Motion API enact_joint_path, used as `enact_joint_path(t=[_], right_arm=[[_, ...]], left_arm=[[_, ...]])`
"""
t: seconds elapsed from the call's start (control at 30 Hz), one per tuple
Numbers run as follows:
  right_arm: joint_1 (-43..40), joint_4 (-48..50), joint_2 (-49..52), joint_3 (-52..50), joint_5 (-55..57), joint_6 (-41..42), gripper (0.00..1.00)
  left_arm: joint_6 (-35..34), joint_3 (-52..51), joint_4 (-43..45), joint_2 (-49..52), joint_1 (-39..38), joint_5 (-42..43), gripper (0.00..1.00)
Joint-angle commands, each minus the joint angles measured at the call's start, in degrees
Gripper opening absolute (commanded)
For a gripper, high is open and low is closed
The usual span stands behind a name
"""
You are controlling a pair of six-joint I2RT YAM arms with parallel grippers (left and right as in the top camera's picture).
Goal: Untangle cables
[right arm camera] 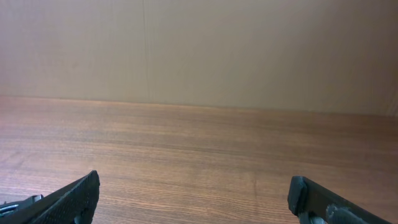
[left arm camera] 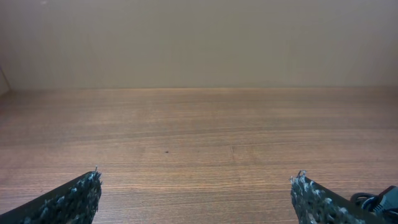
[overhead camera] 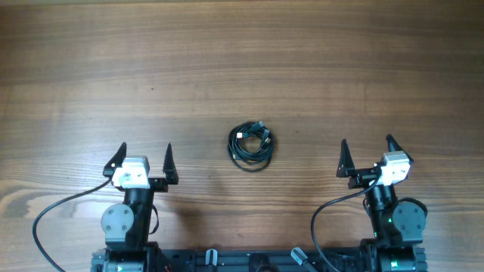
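Note:
The coils of the black cable bundle need loosening, so my left gripper should close on the bundle's looped side (overhead camera: 233, 143) (left arm camera: 357, 199) that faces my left gripper.
The cables (overhead camera: 251, 145) lie as one small coiled black bundle on the wooden table, midway between the two arms. A bit of the bundle shows at the lower right corner of the left wrist view (left arm camera: 379, 200). My left gripper (overhead camera: 144, 157) is open and empty, to the left of the bundle and nearer the front edge; its fingertips show in the left wrist view (left arm camera: 197, 186). My right gripper (overhead camera: 368, 151) is open and empty, to the right of the bundle; its fingertips show in the right wrist view (right arm camera: 193, 190).
The wooden table (overhead camera: 242, 60) stretches far beyond the bundle. Thick black wires (overhead camera: 53, 215) loop from the arm bases at the front edge. A plain beige wall (left arm camera: 199, 43) stands behind the table's far edge.

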Motion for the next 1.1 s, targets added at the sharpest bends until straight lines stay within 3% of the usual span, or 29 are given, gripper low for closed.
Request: enact_joint_path(t=[0.0,0.23,0.27,0.37,0.4,0.53,0.67,0.77,0.8,0.83,0.9,1.0,1.07], right_arm=[[0.17,0.09,-0.24,-0.09,1.01,-0.66,1.00],[0.20,0.09,-0.24,-0.09,1.01,-0.66,1.00],[0.20,0.09,-0.24,-0.09,1.01,-0.68,1.00],[0.20,0.09,-0.24,-0.09,1.01,-0.68,1.00],[0.20,0.09,-0.24,-0.09,1.01,-0.68,1.00],[0.17,0.09,-0.24,-0.09,1.01,-0.68,1.00],[0.20,0.09,-0.24,-0.09,1.01,-0.66,1.00],[0.20,0.11,-0.24,-0.09,1.01,-0.68,1.00],[0.20,0.09,-0.24,-0.09,1.01,-0.66,1.00],[0.17,0.09,-0.24,-0.09,1.01,-0.66,1.00],[0.20,0.09,-0.24,-0.09,1.01,-0.68,1.00],[0.20,0.09,-0.24,-0.09,1.01,-0.66,1.00],[0.20,0.09,-0.24,-0.09,1.01,-0.66,1.00]], left_arm=[[0.70,-0.26,-0.24,0.04,0.42,-0.35,1.00],[0.70,-0.26,-0.24,0.04,0.42,-0.35,1.00],[-5.16,-0.24,0.15,0.04,0.24,5.38,1.00],[-39.28,-0.24,2.01,0.20,-1.38,32.85,1.00],[-44.76,-0.24,3.28,0.22,-1.73,36.17,1.00],[-48.19,0.31,19.82,0.22,-1.66,36.92,1.00],[-45.68,8.74,17.94,1.46,-0.28,32.39,1.00],[-34.45,22.95,2.58,7.54,0.96,30.42,1.00],[-27.61,32.89,-8.72,13.51,1.01,28.94,0.99],[-24.96,39.87,-16.39,18.62,1.01,27.82,1.00],[-20.90,52.33,-30.60,28.52,1.01,27.45,1.00],[-19.69,80.72,-67.60,55.25,1.01,23.96,1.00],[-19.96,88.54,-75.95,65.44,1.01,29.70,1.00]])
